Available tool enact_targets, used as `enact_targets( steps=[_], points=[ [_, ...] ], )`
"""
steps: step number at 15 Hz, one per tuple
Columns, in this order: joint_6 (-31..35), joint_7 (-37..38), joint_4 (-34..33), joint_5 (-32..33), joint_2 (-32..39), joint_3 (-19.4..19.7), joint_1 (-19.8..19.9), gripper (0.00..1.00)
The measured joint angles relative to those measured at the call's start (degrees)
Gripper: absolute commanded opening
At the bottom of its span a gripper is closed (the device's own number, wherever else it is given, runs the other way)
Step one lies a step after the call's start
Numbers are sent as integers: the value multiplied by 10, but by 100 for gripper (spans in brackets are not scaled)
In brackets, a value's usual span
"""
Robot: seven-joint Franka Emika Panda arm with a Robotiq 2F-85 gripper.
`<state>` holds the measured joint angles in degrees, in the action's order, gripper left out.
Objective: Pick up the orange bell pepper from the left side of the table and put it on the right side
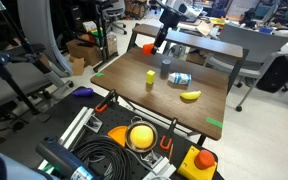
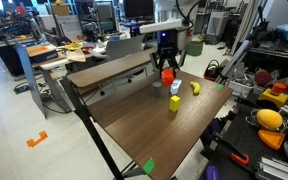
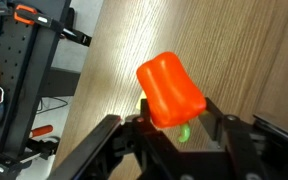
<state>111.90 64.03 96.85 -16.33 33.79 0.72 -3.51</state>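
Observation:
My gripper is going to let go of the orange bell pepper on the wooden table (image 1: 212,89), in between the yellow banana and the edge of the table.
The orange bell pepper (image 3: 169,90) is glossy orange-red with a green stem and sits clamped between my gripper's fingers (image 3: 170,126). In both exterior views the gripper (image 1: 159,42) (image 2: 167,67) holds the pepper (image 1: 149,47) (image 2: 168,75) a little above the far end of the dark-brown wooden table (image 1: 134,98) (image 2: 149,135). The wrist view shows the tabletop under the pepper and the table's edge at the left.
On the table stand a small yellow cube (image 1: 151,77) (image 2: 174,103), a grey can (image 1: 166,68) (image 2: 157,87), a blue-white object (image 1: 179,79) (image 2: 175,88) and a yellow banana (image 1: 190,96) (image 2: 195,87). Tool racks and chairs surround the table.

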Motion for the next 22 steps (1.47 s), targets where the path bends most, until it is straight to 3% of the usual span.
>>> enact_targets(
  steps=[5,9,16,19,22],
  points=[
    [37,-42,47,-104,-41,7,71,27],
    [56,-34,67,-166,-45,29,110,27],
    [60,91,81,-195,-37,79,130,27],
    [48,147,79,-201,-29,84,139,27],
    [-36,164,51,-209,-7,82,155,27]
  ],
)
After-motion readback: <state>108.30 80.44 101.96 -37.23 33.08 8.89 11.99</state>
